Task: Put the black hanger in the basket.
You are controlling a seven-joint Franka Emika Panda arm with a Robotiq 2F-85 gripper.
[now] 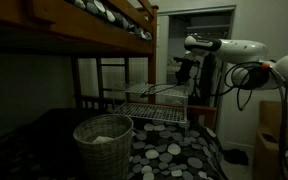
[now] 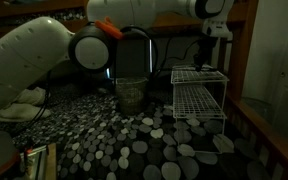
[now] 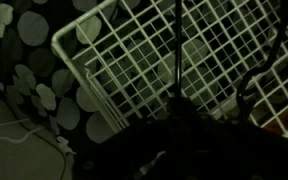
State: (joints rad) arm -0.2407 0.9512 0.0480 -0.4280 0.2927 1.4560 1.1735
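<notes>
Next, my gripper lets go of the black hanger inside the round woven basket point(image 1: 104, 128), over the pale cloth that is lying in it. The hanger is now at the white wire rack.
The black hanger point(image 3: 174, 55) shows as thin dark bars over the white wire rack in the wrist view. In an exterior view it is a faint dark line point(image 1: 167, 92) at the rack's top. My gripper point(image 1: 188, 72) hangs just above that rack, also in the other exterior view point(image 2: 205, 60). In the wrist view the jaws point(image 3: 179, 135) are a dark mass, and a hanger bar runs in under them. They hold it. The round pale woven basket point(image 1: 103, 145) stands on the dotted bedding, apart from the rack; it also shows in an exterior view point(image 2: 131, 95).
The white wire rack point(image 1: 154, 108) point(image 2: 198, 95) point(image 3: 104, 60) stands on the dotted blanket point(image 2: 134, 140). A wooden bunk frame point(image 1: 94, 35) overhangs the basket side. A cardboard box point(image 1: 280, 140) sits near the arm's base. The room is dim.
</notes>
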